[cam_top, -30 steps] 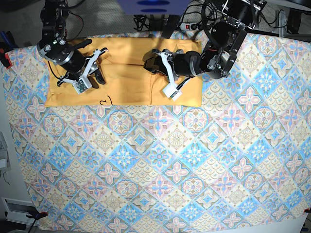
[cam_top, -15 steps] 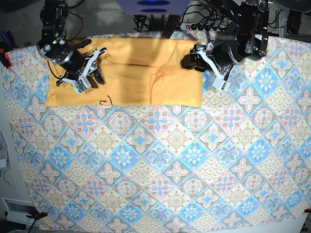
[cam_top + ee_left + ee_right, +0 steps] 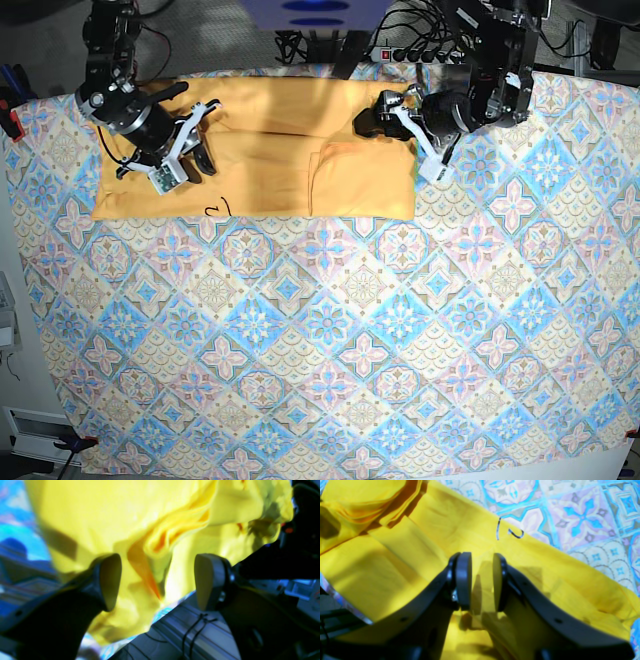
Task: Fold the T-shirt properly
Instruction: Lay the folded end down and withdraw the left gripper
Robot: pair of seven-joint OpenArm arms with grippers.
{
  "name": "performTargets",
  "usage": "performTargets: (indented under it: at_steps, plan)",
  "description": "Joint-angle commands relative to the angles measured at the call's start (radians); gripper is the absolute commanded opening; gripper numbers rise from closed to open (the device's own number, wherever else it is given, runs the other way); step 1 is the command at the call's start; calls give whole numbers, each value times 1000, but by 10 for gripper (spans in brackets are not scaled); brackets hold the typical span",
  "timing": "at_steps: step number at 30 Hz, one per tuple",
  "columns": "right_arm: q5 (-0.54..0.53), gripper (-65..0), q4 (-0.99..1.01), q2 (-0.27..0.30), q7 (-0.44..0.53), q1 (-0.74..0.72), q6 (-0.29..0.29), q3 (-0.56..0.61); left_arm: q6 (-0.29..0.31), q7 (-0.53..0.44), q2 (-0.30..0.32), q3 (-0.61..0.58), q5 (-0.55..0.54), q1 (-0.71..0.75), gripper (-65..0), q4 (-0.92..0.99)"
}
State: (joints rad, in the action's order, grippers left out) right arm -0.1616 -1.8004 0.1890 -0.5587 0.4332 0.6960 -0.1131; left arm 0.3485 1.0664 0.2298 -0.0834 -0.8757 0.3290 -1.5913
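A bunched fold inside the T-shirt's end lies amid my left gripper's fingers. I will back that gripper off and have it take the T-shirt end's outer edge point(image 3: 411, 163).
The yellow-orange T-shirt point(image 3: 260, 150) lies folded into a long flat rectangle at the far edge of the table, with a bit of black script point(image 3: 215, 207) near its front hem. My left gripper point(image 3: 395, 130) hovers at the shirt's right end. In the left wrist view its jaws point(image 3: 157, 582) stand wide open with rumpled folds of the T-shirt point(image 3: 175, 525) beyond them and nothing gripped. My right gripper point(image 3: 195, 140) sits over the shirt's left part. In the right wrist view point(image 3: 481, 580) its pads are a narrow gap apart above flat cloth, with the script point(image 3: 510, 531) just ahead.
A blue-and-pink tile-patterned tablecloth point(image 3: 330, 330) covers the table. Cables and a power strip point(image 3: 395, 50) lie behind the far edge. A red clamp point(image 3: 10, 122) holds the cloth at the left edge. Both arm bases stand at the back.
My left gripper opened and let go of the shirt. It swung from the shirt's middle out to the right edge, then came back a little. The right arm has stayed put.
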Motion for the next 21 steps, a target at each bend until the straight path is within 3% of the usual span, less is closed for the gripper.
performTargets:
  at_steps: [1, 5, 14, 21]
  plan:
    - [-16, -504, -20, 10, 24, -3, 2, -3, 13, -5, 1, -11, -26, -8, -204, -19]
    - [-16, -504, -20, 10, 24, -3, 2, -3, 13, -5, -14, -63, -24, -35, -246, -17]
    - [-16, -504, -20, 10, 24, -3, 2, -3, 13, -5, -19, -189, -21, -90, -552, -16]
    - [-16, -504, -20, 10, 24, -1, 2, 0, 13, -1, -14, -318, -24, -150, -576, -14]
